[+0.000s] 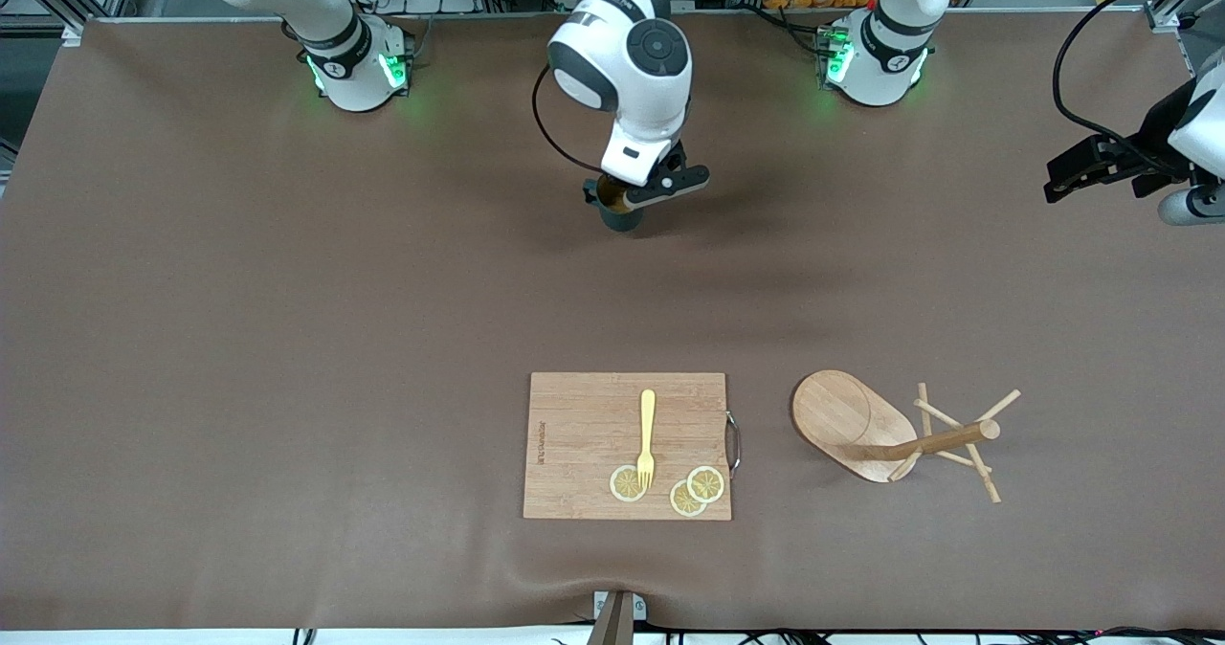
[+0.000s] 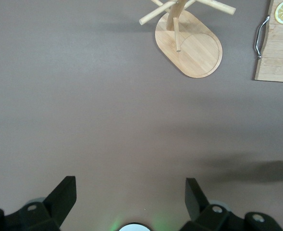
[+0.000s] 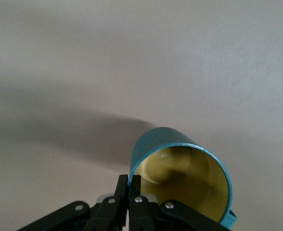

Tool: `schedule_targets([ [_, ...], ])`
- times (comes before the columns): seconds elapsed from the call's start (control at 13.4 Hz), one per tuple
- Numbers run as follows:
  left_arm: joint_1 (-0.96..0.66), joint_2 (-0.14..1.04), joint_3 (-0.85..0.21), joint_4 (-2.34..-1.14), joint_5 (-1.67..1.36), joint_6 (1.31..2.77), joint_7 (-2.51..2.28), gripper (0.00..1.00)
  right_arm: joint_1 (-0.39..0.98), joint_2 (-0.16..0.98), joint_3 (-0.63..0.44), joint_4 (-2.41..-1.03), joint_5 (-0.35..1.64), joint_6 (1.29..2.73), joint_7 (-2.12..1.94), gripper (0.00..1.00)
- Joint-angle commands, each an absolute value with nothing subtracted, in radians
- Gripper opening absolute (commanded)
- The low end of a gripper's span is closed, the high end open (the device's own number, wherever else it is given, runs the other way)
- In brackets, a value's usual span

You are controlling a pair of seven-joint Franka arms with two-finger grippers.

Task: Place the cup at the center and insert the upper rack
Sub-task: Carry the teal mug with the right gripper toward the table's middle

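Note:
My right gripper is going to let go of the cup, now held over the table's middle, on the bare brown cloth [image 1: 632, 221] between the arm bases and the cutting board.
The cup [image 1: 620, 212] is dark teal with a tan-yellow inside. My right gripper [image 1: 612, 195] is shut on its rim, one finger inside and one outside, over the middle of the table between the arm bases and the cutting board. In the right wrist view the cup [image 3: 179, 168] hangs from the right gripper [image 3: 129, 182]. The upper rack [image 1: 895, 430], a wooden mug tree, stands upright beside the cutting board, toward the left arm's end. The left wrist view shows the rack [image 2: 189, 41]. My left gripper [image 1: 1101, 171] is open and waits high at the left arm's end of the table.
A wooden cutting board [image 1: 565, 434] lies near the front camera, with a yellow fork [image 1: 647, 436] and three lemon slices [image 1: 684, 488] on it. It has a metal handle [image 1: 734, 442] on the side facing the rack. Brown cloth covers the table.

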State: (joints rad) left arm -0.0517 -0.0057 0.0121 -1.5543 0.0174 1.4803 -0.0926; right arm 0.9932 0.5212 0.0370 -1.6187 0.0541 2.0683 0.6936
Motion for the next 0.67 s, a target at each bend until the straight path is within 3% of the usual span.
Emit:
schedule_targets([
  [0.0, -0.048, -0.003, 0.008, -1.548, 0.04, 1.483, -0.084, 1.0, 1.025, 0.549, 0.023, -1.615, 0.052, 2.075, 0.762, 0.0],
  [0.6, -0.046, 0.018, 0.008, -1.543, 0.04, 1.535, -0.064, 1.0, 1.039, 0.589, 0.021, -1.615, 0.058, 2.128, 0.897, 0.0],
])
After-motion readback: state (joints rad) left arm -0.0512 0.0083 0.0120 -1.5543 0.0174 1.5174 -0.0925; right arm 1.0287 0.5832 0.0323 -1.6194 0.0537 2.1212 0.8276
